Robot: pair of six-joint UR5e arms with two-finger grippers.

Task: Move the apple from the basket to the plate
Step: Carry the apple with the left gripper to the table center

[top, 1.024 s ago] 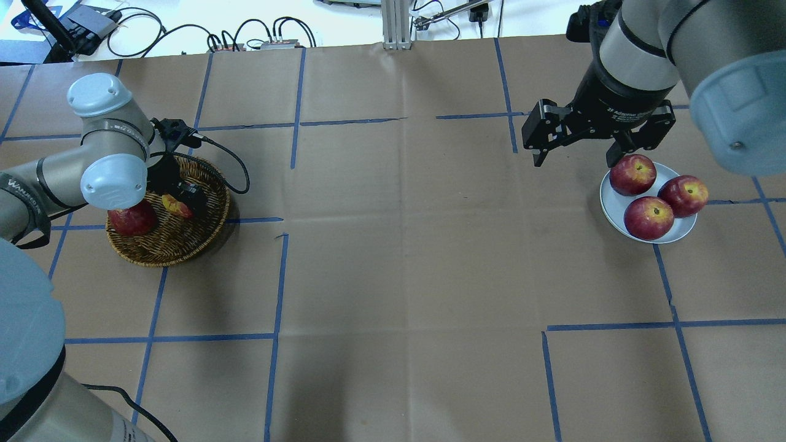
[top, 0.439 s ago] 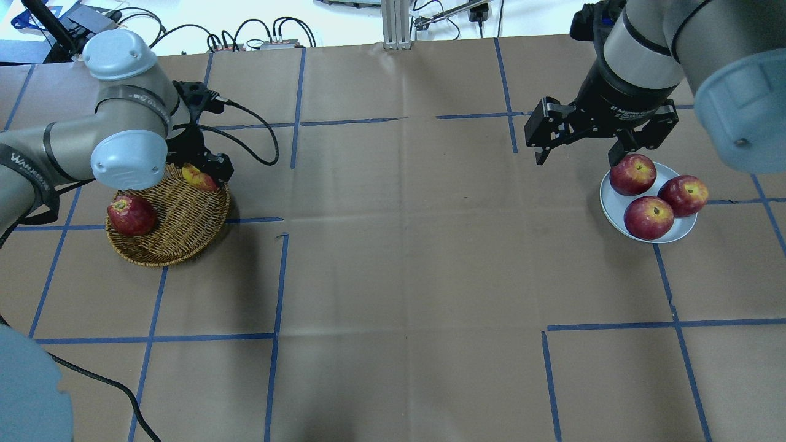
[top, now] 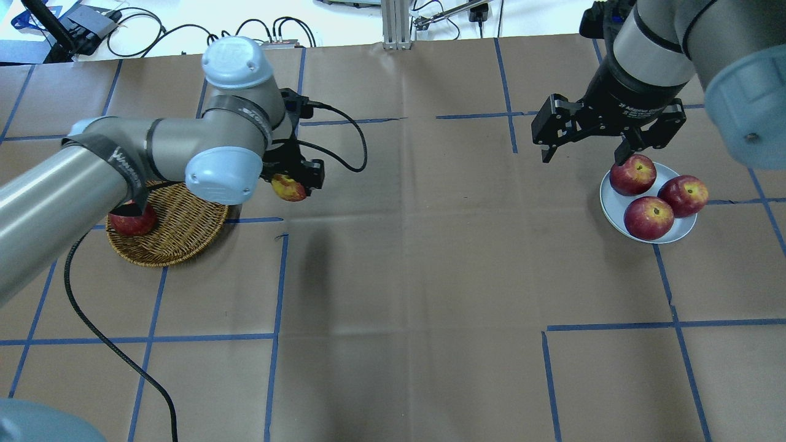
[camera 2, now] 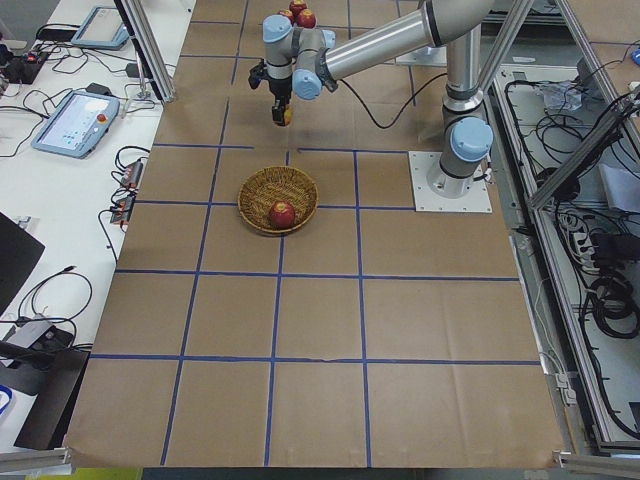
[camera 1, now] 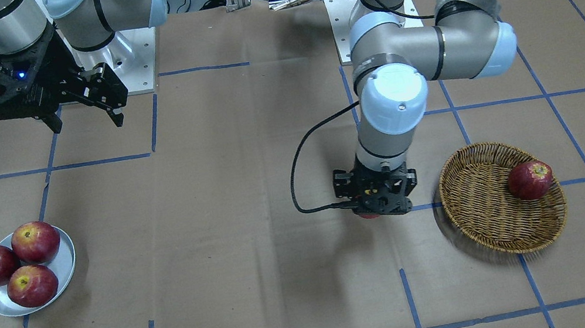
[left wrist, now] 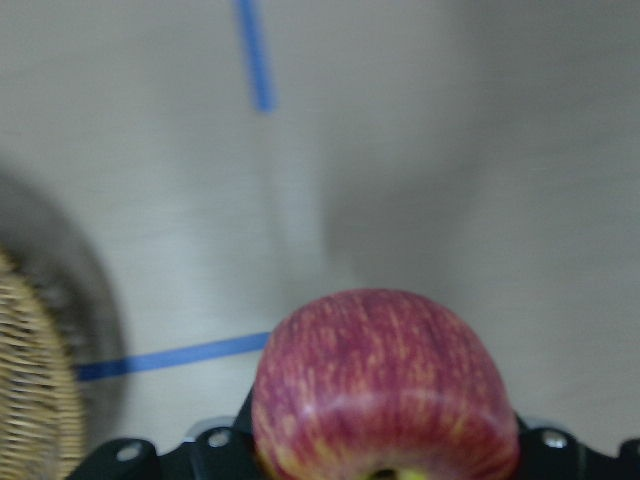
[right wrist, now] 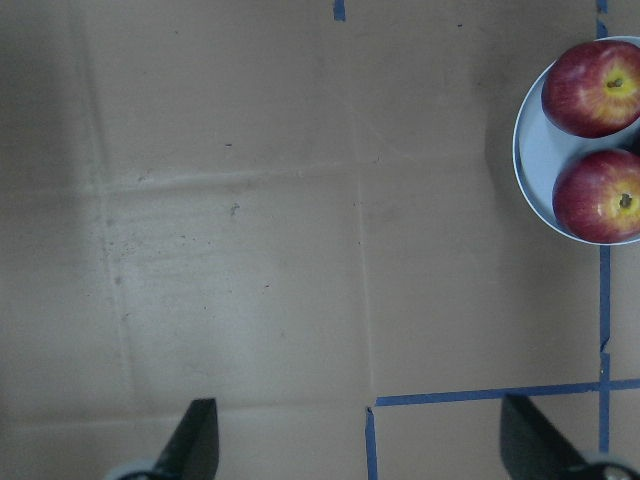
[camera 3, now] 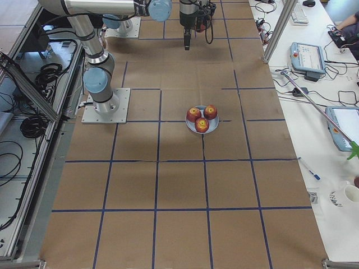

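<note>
The robot's left gripper will release the pinkish-red apple on the brown paper midway [camera 1: 276, 244] between the basket and the plate.
My left gripper [top: 291, 184] is shut on the pinkish-red, yellow-streaked apple [top: 287, 188] and holds it above the paper, just right of the wicker basket [top: 178, 236]. The left wrist view shows the apple [left wrist: 385, 385] between the jaws and the basket's edge [left wrist: 30, 400] at lower left. My right gripper [top: 583, 158] is open and empty. It hovers above the table, just left of and behind the metal plate [top: 608, 199]. The right wrist view shows the plate [right wrist: 535, 150] at the upper right.
One dark red apple [top: 132, 222] lies in the basket's left side. Three red apples [top: 648, 217] fill the plate. Brown paper with blue tape lines covers the table. The left arm's cable [top: 344, 132] loops out to the right of the wrist.
My left gripper has lifted the streaked apple out of the basket and carried it right, past the basket's rim. The right gripper has drifted slightly right, still open.
</note>
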